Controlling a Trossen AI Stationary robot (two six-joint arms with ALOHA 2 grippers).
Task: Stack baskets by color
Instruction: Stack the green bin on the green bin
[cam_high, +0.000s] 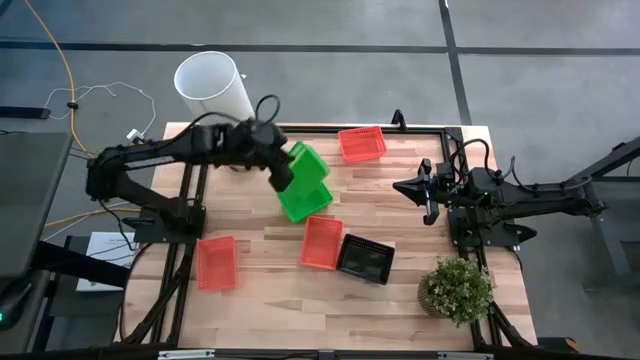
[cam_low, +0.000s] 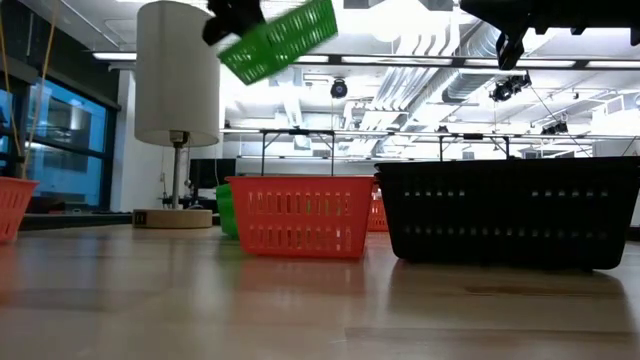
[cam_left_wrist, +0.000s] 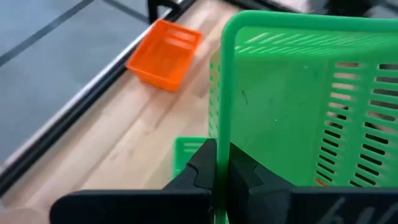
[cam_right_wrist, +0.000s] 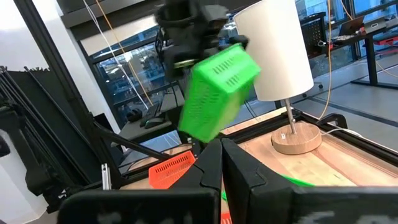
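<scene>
Next, I let go of the bright green basket with my left gripper inside the second green basket (cam_high: 305, 198) (cam_left_wrist: 190, 155) that rests beside the middle red basket.
My left gripper (cam_high: 285, 172) is shut on a bright green basket (cam_high: 308, 163) and holds it high above the table; the low view shows that basket (cam_low: 280, 40) tilted in the air. A second green basket (cam_high: 305, 202) rests on the table right beneath it. Three red baskets lie apart: at the far side (cam_high: 362, 143), in the middle (cam_high: 321, 241) and near left (cam_high: 216, 262). A black basket (cam_high: 365, 258) sits beside the middle red one. My right gripper (cam_high: 415, 187) waits shut at the right, above the table. My left gripper pinches one wall of the green basket at its rim (cam_left_wrist: 221, 134), with one finger inside the basket and one outside. The basket is lifted clear of the table and hangs tilted, its open side turned sideways.
A tall white cylinder on a round wooden foot (cam_high: 212, 85) stands at the far left corner. A potted green plant (cam_high: 456, 290) sits at the near right. A black frame rail (cam_high: 185, 200) runs around the table.
</scene>
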